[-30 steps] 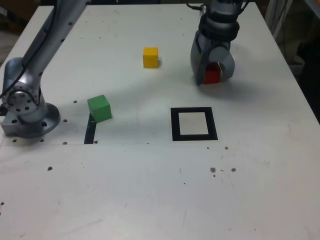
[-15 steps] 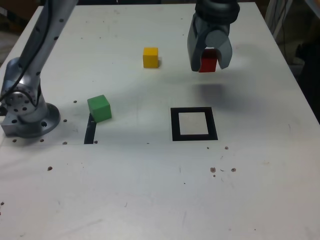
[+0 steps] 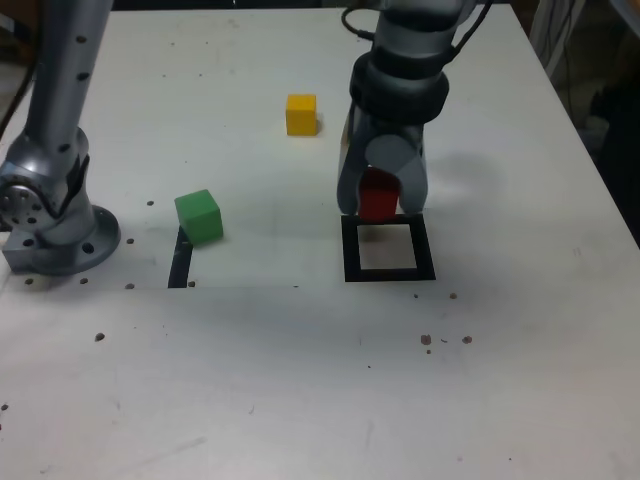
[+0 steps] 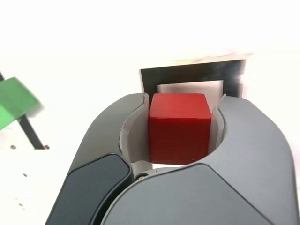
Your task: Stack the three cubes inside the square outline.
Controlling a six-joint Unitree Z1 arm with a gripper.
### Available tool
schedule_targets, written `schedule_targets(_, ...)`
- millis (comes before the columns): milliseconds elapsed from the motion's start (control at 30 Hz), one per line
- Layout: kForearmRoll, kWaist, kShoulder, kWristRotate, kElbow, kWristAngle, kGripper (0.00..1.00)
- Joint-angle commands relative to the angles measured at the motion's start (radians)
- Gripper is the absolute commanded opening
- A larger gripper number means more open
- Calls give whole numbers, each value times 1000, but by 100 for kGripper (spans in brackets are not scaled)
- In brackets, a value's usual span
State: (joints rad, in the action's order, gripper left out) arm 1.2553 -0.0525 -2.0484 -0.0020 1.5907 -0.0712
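My gripper needs to release the red cube inside the square outline (image 3: 381,247), near the side that faces the green cube. The red cube is now above the outline's far edge.
My gripper (image 3: 379,203) is shut on the red cube (image 3: 378,195) and holds it in the air just above the far edge of the square outline (image 3: 388,248). In the wrist view the red cube (image 4: 178,128) sits clamped between the two grey jaws, with the square outline (image 4: 192,78) right beyond it. The yellow cube (image 3: 301,114) rests on the table farther back, toward the exterior view's left. The green cube (image 3: 198,216) lies at the exterior view's left, near the arm's base; a blurred green cube (image 4: 14,101) also shows in the wrist view.
The arm's base (image 3: 58,228) stands at the exterior view's left edge. A thin black strip (image 3: 181,262) lies on the table just in front of the green cube. The white table (image 3: 320,380) carries small dark specks toward its near side.
The gripper closed on the red cube at the back right, lifted it off the table, and carried it forward and to the exterior view's left, over the outline's far edge.
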Motion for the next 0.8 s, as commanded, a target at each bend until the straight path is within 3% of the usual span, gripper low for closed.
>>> schedule_targets(0,-7,-19,23,-18,-15,3,30)
schedule_targets(533,-114,-99,7,-84,-85,10,30)
schedule_targets(767,-123,-98,-25,-85,-90,11,31)
